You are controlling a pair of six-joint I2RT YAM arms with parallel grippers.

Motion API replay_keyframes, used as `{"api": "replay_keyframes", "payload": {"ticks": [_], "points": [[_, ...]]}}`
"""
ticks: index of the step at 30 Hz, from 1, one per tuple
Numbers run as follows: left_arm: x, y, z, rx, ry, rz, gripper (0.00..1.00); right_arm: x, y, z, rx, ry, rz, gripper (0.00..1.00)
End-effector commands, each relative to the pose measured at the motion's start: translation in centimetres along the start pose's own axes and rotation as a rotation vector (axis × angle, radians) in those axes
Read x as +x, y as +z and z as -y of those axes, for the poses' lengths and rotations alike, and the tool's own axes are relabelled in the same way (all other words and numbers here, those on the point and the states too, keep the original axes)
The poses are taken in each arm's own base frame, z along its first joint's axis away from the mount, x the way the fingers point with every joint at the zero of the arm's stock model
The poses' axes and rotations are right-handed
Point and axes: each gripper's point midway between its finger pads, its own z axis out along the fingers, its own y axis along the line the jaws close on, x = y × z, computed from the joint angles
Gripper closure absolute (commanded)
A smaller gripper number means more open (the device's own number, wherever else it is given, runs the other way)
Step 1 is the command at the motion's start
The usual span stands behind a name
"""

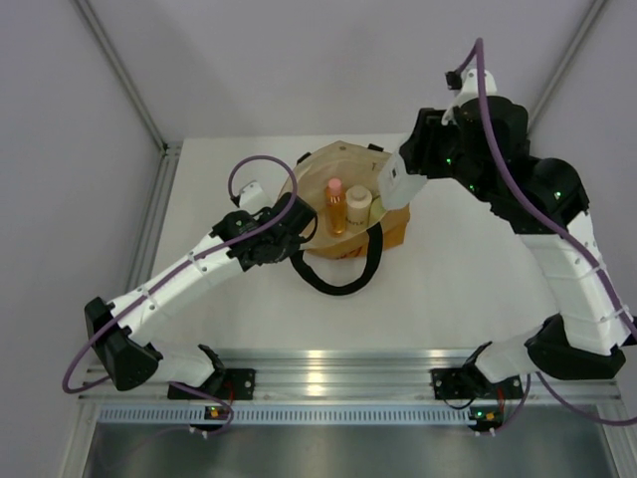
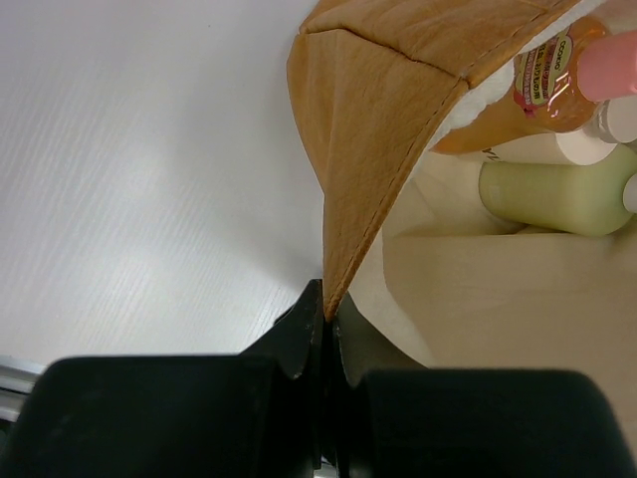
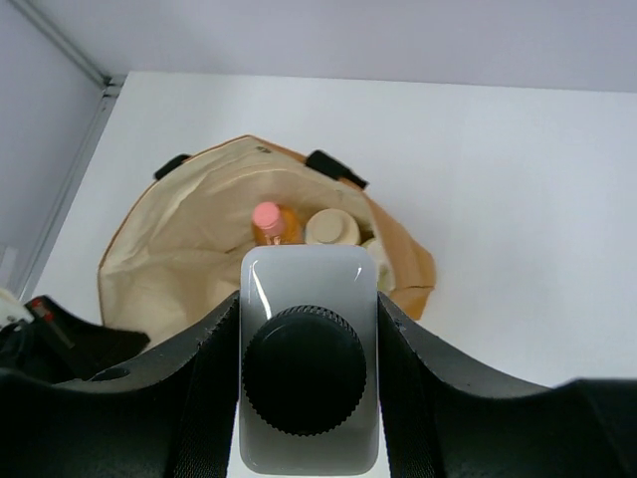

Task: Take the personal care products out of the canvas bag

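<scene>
The small white dark-capped bottle, now held above the bag, will be stood by my right gripper on the bare white table (image 1: 439, 268) just beside the mustard canvas bag.
The mustard canvas bag (image 1: 390, 227) stands open at mid-table. Inside it are the orange bottle with the pink cap (image 1: 334, 205), the squat cream jar (image 1: 358, 208) and the pale yellow-green bottle (image 1: 376, 208). My left gripper (image 1: 299, 216) is shut on the bag's near-left rim (image 2: 343, 199), pinching the fabric edge. My right gripper (image 1: 417, 148) is shut on the small white dark-capped bottle (image 3: 309, 368) and holds it above the bag's right side. The right wrist view shows the bag's lining (image 3: 189, 239), the orange bottle (image 3: 270, 221) and the jar (image 3: 331, 227) below.
The bag's black loop handle (image 1: 343, 276) lies on the white table toward the arms. Grey walls and frame posts enclose the table on the left, back and right. A metal rail (image 1: 318, 373) runs along the near edge.
</scene>
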Motion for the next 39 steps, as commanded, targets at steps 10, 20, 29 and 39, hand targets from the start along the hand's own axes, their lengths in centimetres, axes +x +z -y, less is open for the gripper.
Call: {"api": "replay_keyframes", "payload": {"ticks": [10, 20, 29, 39], "points": [[-1.0, -0.9, -0.7, 0.011, 0.016, 0.030, 1.00, -5.2, -6.6, 11.7, 0.317, 0.103, 0.236, 1.00], [-1.6, -1.8, -0.9, 0.038, 0.019, 0.040, 1.00, 2.9, -0.8, 17.8, 0.468, 0.066, 0.186, 1.00], [-1.4, -1.8, -0.8, 0.042, 0.045, 0.029, 1.00, 10.5, 5.0, 19.1, 0.393, 0.013, 0.207, 1.00], [-1.3, -1.5, -0.9, 0.030, 0.077, 0.029, 1.00, 17.6, 8.5, 20.0, 0.312, 0.046, 0.051, 1.00]]}}
